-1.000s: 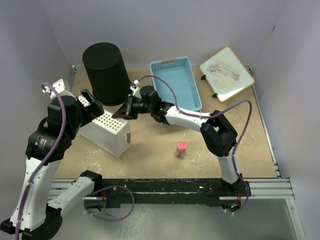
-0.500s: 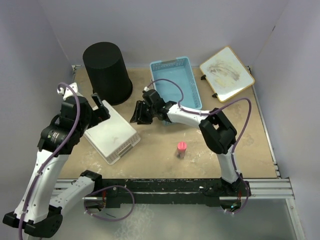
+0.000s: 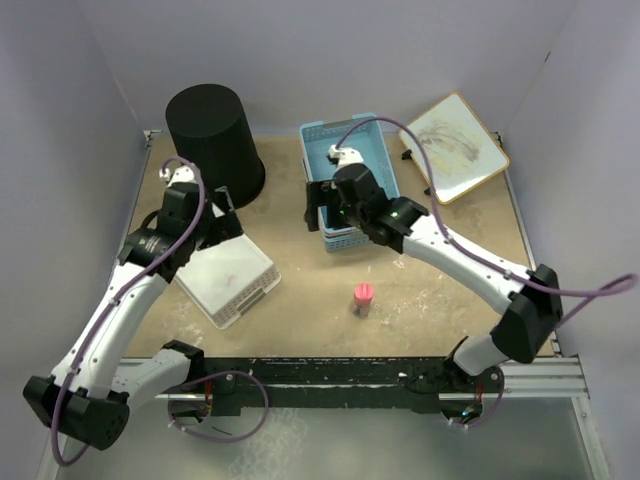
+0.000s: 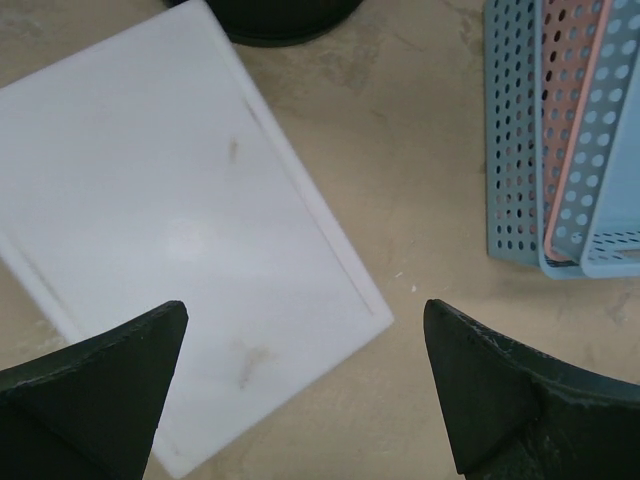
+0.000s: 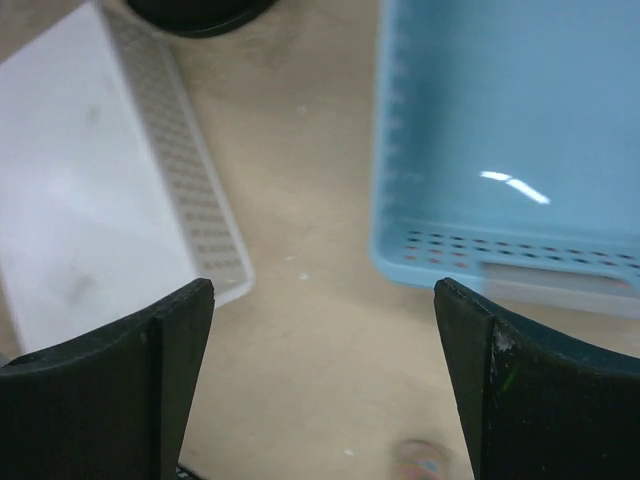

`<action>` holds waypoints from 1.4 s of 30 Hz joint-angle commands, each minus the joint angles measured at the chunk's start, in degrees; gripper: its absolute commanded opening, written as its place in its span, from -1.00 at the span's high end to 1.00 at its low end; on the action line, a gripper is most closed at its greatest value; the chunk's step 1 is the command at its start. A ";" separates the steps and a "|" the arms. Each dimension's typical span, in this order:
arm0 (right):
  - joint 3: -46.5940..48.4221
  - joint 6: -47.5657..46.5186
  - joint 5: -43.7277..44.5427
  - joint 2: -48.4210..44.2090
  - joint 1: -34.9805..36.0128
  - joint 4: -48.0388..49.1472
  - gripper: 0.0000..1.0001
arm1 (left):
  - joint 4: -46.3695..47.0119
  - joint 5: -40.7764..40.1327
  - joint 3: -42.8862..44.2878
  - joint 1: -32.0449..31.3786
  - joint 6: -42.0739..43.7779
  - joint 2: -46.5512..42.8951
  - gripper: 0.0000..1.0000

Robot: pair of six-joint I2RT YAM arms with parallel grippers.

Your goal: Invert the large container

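My right gripper needs to close next on the long edge (image 3: 310, 179) (image 5: 379, 195) of the top blue basket, on the side that faces the black bucket, toward its front corner.
The large container (image 3: 213, 140) is a black tapered bucket standing at the back left, its closed flat end up and its wider end on the table. Only its lower edge shows at the top of the left wrist view (image 4: 285, 15) and of the right wrist view (image 5: 195, 12). My left gripper (image 3: 228, 215) (image 4: 305, 390) hangs open in front of it, over the corner of a white basket (image 3: 230, 280), holding nothing. My right gripper (image 3: 315, 208) (image 5: 325, 380) is open and empty above bare table to the bucket's right, apart from it.
The white basket (image 4: 170, 250) (image 5: 90, 200) lies bottom up at front left. A blue basket (image 3: 372, 150) (image 4: 515, 150) (image 5: 510, 130) with a pink one (image 4: 572, 150) nested inside sits at back centre. A small pink-capped bottle (image 3: 363, 298) stands mid-table; a whiteboard (image 3: 453, 147) lies back right.
The right gripper has opened and drawn back rightward from the bucket toward the blue basket. The white basket has dropped from its side to flat. The left arm has shifted right and lower.
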 commanded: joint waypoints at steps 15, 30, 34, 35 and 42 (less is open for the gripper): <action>-3.35 -12.50 5.13 -5.36 -9.06 -11.51 -0.87 | 27.93 0.20 -3.42 -13.91 -2.62 19.92 -1.00; -3.90 -11.29 2.16 -6.82 -8.62 -10.57 -0.89 | 33.68 2.39 -16.28 -13.47 -7.89 24.38 -1.00; -3.60 -10.81 -1.06 -6.00 -8.11 -10.22 -0.89 | 31.85 0.93 -19.45 -10.10 -8.96 21.14 -1.00; -3.38 -10.75 -1.44 -5.73 -7.44 -9.67 -0.89 | 31.47 0.93 -20.13 -8.65 -9.04 20.08 -1.00; 5.16 -12.78 -4.61 2.62 -4.11 -5.43 -0.85 | 30.74 2.95 -17.07 -4.63 -6.77 10.10 -1.00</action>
